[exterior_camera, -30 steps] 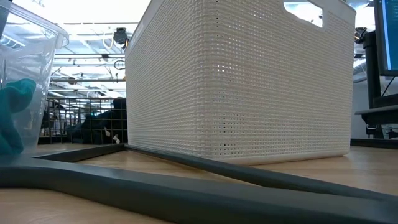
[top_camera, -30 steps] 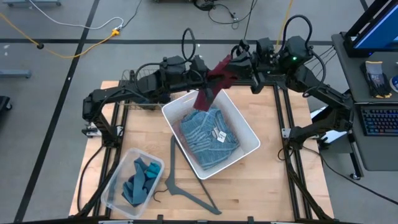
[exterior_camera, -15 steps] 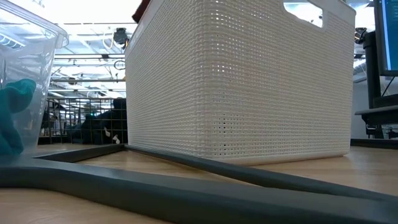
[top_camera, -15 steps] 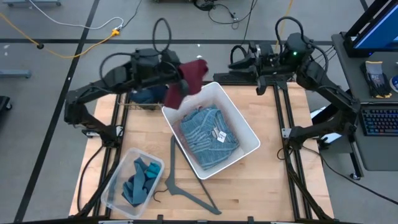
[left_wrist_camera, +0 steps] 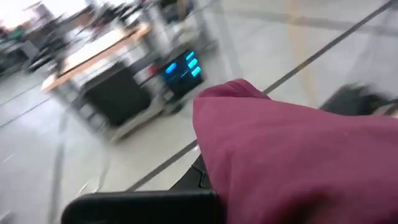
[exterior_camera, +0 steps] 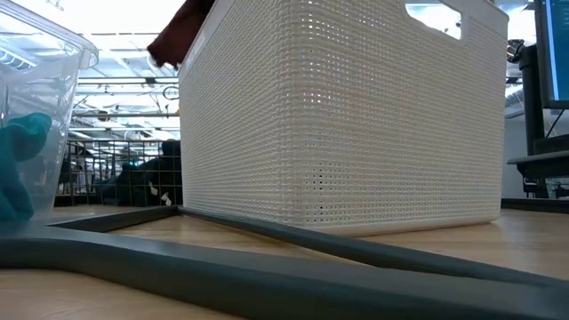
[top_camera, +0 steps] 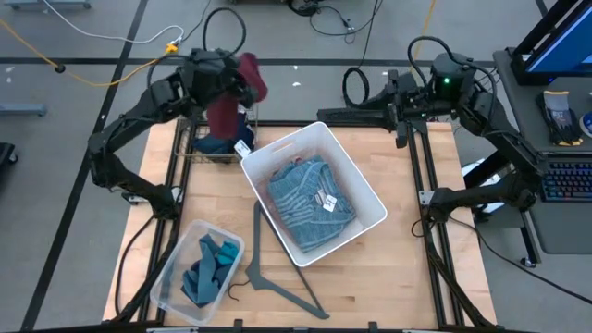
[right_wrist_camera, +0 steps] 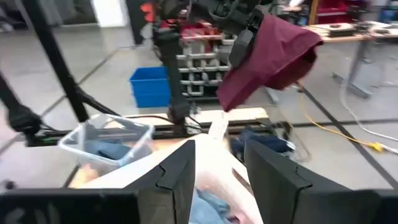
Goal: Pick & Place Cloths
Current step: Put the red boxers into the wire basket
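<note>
I should release the maroon cloth from my left gripper in the wire basket (top_camera: 201, 138), next to the navy cloth.
A maroon cloth (top_camera: 225, 104) hangs from my shut left gripper (top_camera: 239, 81) above the table's far left. It also shows as the maroon cloth (right_wrist_camera: 267, 53) and the maroon cloth (exterior_camera: 178, 34). My right gripper (right_wrist_camera: 217, 168) is open and holds nothing. It is level at the far edge, right of centre, as the right gripper (top_camera: 366, 112). A light-blue striped shirt with a white tag (top_camera: 310, 199) lies in the white basket (top_camera: 370, 208). A teal cloth (top_camera: 208, 264) lies in a clear bin (top_camera: 166, 277). A navy cloth (top_camera: 213, 143) sits in a wire basket. My left gripper holds the maroon cloth by a bunched upper part (right_wrist_camera: 256, 28), coming at it from above on a slant. The cloth covers the fingertips in the left wrist view. It hangs slack below the fingers, lifted clear, over the wire basket with the navy cloth.
The white basket stands at the table's centre, and the wire basket (top_camera: 199, 153) at the far left. A grey hanger (top_camera: 268, 273) lies flat on the near part of the table, between the clear bin and the white basket. Bare wood shows on the table's right side.
My left gripper has carried the maroon cloth from over the white basket's far corner toward the table's far left, and the cloth swings below it. My right arm, which was close to the cloth a second ago, has drawn back toward the right.
</note>
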